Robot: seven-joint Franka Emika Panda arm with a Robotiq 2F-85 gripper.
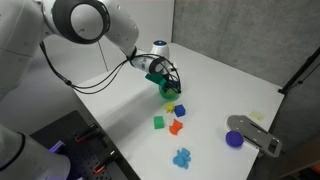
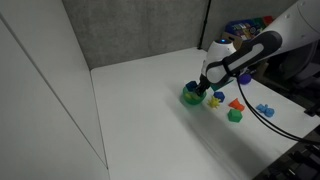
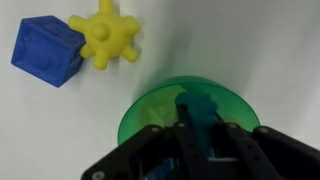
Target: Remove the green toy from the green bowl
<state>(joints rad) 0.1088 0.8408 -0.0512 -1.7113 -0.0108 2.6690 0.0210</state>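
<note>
My gripper is going to let go of the green toy on the bare white table [image 1: 138, 131], between the light-green cube and the edge of the table.
The lime-green bowl [image 3: 138, 112] sits on the white table and also shows in both exterior views [image 1: 167, 91] [image 2: 189, 97]. The dark teal-green toy [image 3: 198, 106] is inside it, seen from above. My gripper [image 3: 203, 132] reaches down into the bowl, and its two black fingers press on both sides of the toy. In exterior view 1 the gripper [image 1: 163, 80] [image 2: 198, 88] is over the bowl, and in exterior view 2 it comes in from the bowl's right.
A blue cube [image 3: 45, 50] and a yellow spiky toy [image 3: 108, 38] lie just beside the bowl. Further off are a light-green cube [image 1: 158, 122], an orange toy [image 1: 176, 126], a blue toy [image 1: 181, 157], a purple ball [image 1: 235, 139] and a grey object [image 1: 258, 133].
</note>
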